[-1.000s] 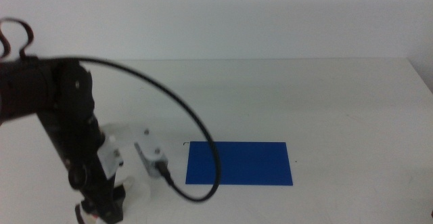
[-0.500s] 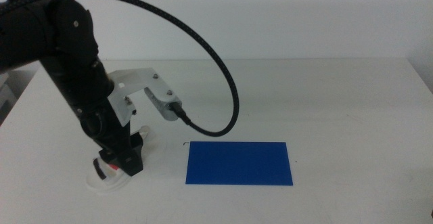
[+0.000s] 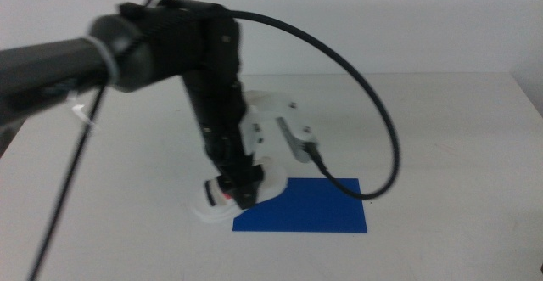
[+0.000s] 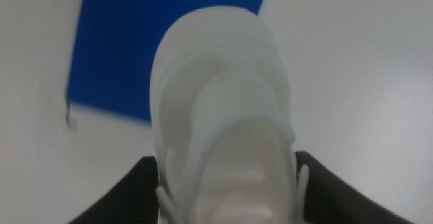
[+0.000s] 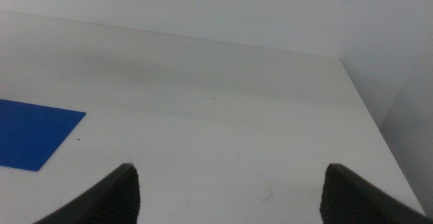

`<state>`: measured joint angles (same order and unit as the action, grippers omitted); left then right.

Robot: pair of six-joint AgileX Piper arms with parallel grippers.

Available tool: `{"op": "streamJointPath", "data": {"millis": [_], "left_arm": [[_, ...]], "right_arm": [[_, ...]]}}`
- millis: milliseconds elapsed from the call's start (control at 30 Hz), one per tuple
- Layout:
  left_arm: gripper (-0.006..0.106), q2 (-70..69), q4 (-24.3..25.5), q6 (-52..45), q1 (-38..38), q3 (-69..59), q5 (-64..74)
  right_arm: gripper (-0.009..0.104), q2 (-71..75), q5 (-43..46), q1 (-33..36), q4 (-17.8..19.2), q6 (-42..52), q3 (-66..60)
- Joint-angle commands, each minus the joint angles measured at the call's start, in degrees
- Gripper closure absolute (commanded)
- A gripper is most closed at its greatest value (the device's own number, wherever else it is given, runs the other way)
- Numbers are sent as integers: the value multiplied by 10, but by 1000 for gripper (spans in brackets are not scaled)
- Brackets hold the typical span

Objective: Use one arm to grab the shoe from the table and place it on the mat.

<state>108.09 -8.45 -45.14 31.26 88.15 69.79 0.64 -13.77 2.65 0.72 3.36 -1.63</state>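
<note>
The robot's left gripper will release the white shoe on the middle of the blue mat (image 3: 296,205), lengthwise between the mat's short edges.
The left arm (image 3: 170,43) reaches in from the left, and its gripper (image 3: 239,192) is shut on the white shoe (image 3: 222,198), holding it just over the left edge of the blue mat (image 3: 314,209). In the left wrist view the shoe (image 4: 223,116) fills the gap between the two dark jaws, with the mat (image 4: 142,34) below and beyond it. The right gripper (image 5: 230,190) is open and empty over the bare white table (image 5: 203,102); it is out of the middle view.
The arm's black cable (image 3: 373,120) loops over the mat's right half. A white bracket (image 3: 284,124) with the wrist camera sticks out to the arm's right. The table's right edge (image 3: 530,103) lies far from the mat.
The left arm has swung right with the shoe in its gripper, from the table's front left to the mat's left edge.
</note>
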Motion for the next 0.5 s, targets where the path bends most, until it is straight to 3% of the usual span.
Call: {"op": "streamJointPath", "data": {"millis": [0, 467], "left_arm": [[66, -6, -3, -6, 21, 46, 54], [66, 93, 7, -13, 95, 166, 54]], "right_arm": [[17, -2, 42, 0, 6, 6, -3], [17, -2, 42, 0, 6, 6, -3]]}}
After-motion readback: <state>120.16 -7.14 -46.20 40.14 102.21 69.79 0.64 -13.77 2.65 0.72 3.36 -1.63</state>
